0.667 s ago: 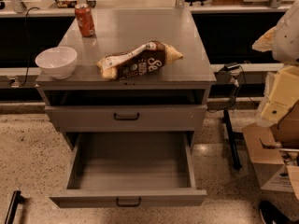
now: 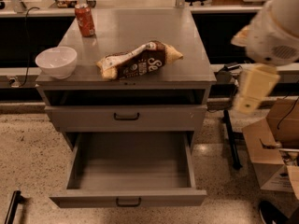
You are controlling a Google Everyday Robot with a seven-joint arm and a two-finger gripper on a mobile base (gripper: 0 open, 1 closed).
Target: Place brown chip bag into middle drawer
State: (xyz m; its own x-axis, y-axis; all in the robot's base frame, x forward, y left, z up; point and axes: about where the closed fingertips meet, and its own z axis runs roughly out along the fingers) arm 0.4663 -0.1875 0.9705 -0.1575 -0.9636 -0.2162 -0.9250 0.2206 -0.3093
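Note:
The gripper should close on the end of the brown chip bag [image 2: 166,53] that points away from the white bowl.
The brown chip bag [image 2: 139,59] lies on its side on the grey cabinet top [image 2: 140,27], near the front edge, right of centre. The middle drawer [image 2: 163,197] is pulled fully out below, its grey inside bare, its black handle [image 2: 127,201] at the front. My gripper [image 2: 252,90] is the cream piece hanging from the white arm [image 2: 275,27] at the right, off the cabinet's right side, at about the height of the cabinet top, apart from the bag and holding nothing that I can see.
A white bowl [image 2: 56,61] stands at the top's front left and a red soda can [image 2: 85,20] at the back left. The upper handled drawer front [image 2: 126,117] is shut. Cardboard boxes [image 2: 273,143] and a black stand [image 2: 231,139] are on the floor at the right.
My arm and gripper have moved a little to the left, toward the cabinet. The bag, bowl, can and drawer have not moved.

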